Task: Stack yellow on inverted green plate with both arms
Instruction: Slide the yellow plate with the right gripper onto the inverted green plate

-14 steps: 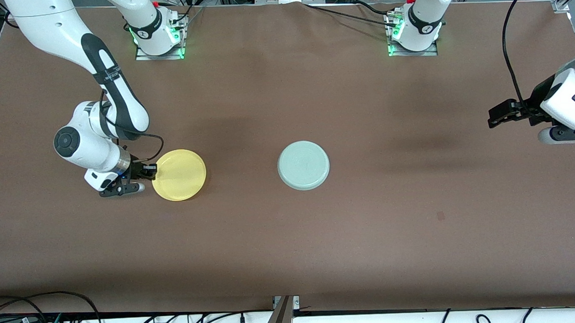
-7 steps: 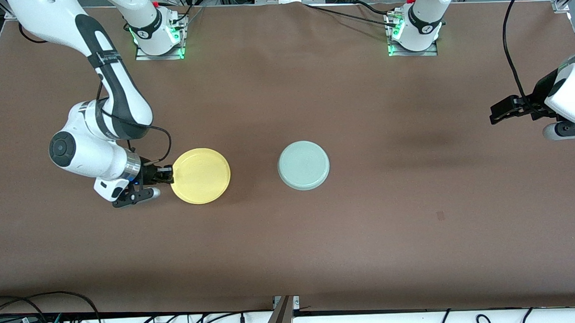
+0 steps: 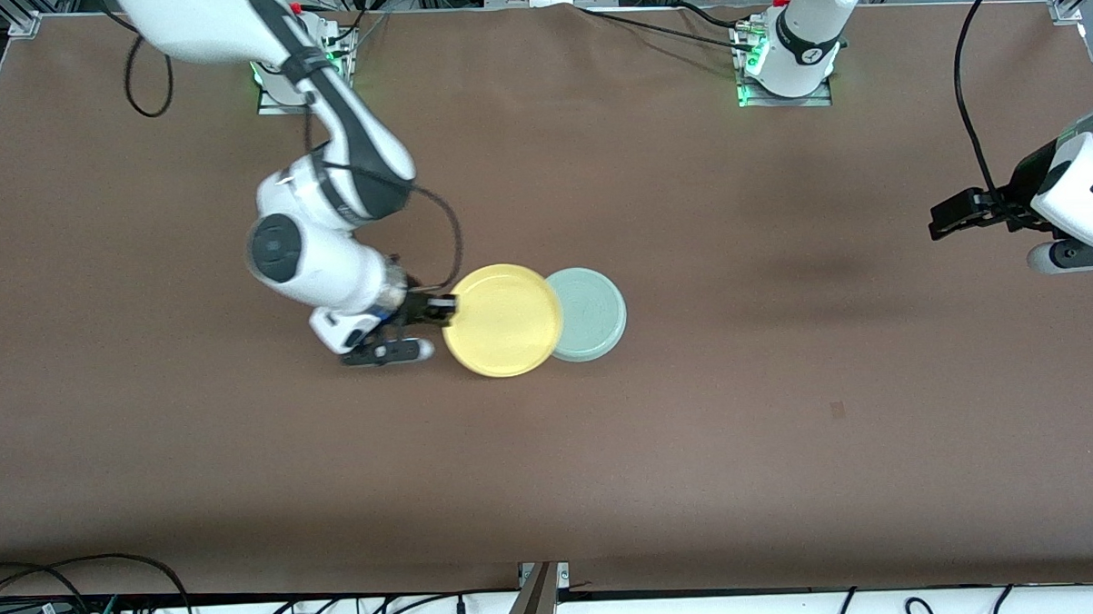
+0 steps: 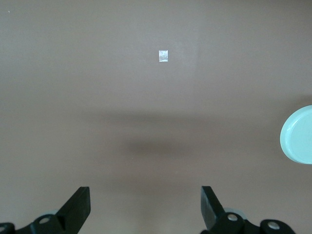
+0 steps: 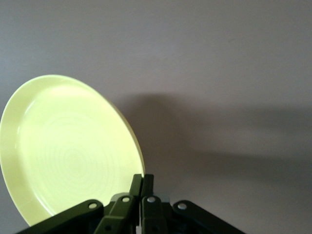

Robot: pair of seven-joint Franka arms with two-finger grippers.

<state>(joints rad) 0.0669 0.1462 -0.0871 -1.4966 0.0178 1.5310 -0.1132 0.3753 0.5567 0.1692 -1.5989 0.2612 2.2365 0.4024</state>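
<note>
The robot's right gripper needs to release the yellow plate over the middle of the green plate's ringed bottom side [image 3: 580, 312].
My right gripper [image 3: 445, 309] is shut on the rim of the yellow plate [image 3: 503, 319] and holds it in the air, its edge overlapping the green plate [image 3: 591, 314]. The green plate lies upside down mid-table, ringed bottom side up. In the right wrist view the yellow plate [image 5: 68, 151] fills one side with my fingers [image 5: 142, 184] pinched on its rim. My left gripper [image 3: 942, 220] is open and empty, up over the left arm's end of the table. In the left wrist view its fingers [image 4: 80, 204] stand wide apart and the green plate's edge [image 4: 298, 135] shows.
The brown table [image 3: 697, 447] is bare apart from the green plate and a small pale mark [image 3: 837, 411], which also shows in the left wrist view [image 4: 164, 56]. Cables lie beyond the table's edge nearest the front camera [image 3: 111, 604].
My right gripper has carried the yellow plate from the right arm's end toward mid-table, until its edge overlaps the green plate. The left arm has barely moved.
</note>
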